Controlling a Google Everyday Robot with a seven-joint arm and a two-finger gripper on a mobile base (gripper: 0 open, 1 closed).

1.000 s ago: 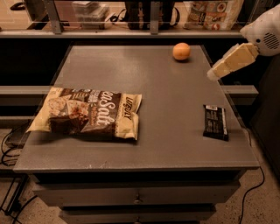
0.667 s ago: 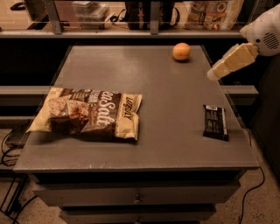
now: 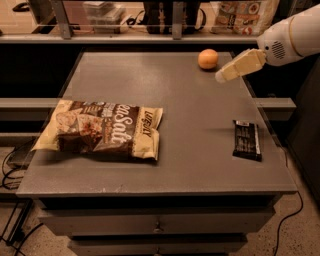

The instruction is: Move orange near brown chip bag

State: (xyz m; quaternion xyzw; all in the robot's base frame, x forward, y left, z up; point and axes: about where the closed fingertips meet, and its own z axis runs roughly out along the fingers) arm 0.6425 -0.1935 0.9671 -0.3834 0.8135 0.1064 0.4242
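Note:
The orange must move near the brown chip bag, so my gripper needs to go to the orange's middle point(image 3: 208, 60) next and close there.
The orange point(image 3: 208, 58) is small and round and sits at the far right part of the grey table point(image 3: 165, 100). The brown chip bag point(image 3: 100, 129), with big white "Sea Salt" lettering and cream edges, lies flat at the front left of the table. My gripper point(image 3: 222, 76) comes in from the upper right on a white arm. It hangs just right of the orange and a little nearer the camera, apart from it and holding nothing.
A small black snack bar wrapper point(image 3: 247, 139) lies at the table's right side. A rail and shelf with packaged goods point(image 3: 240, 10) run behind the table. Drawers point(image 3: 157, 227) sit under the front edge. Cables lie on the floor at both sides.
My gripper has moved left and up in view, closer to the orange. The orange, chip bag and snack bar have not moved.

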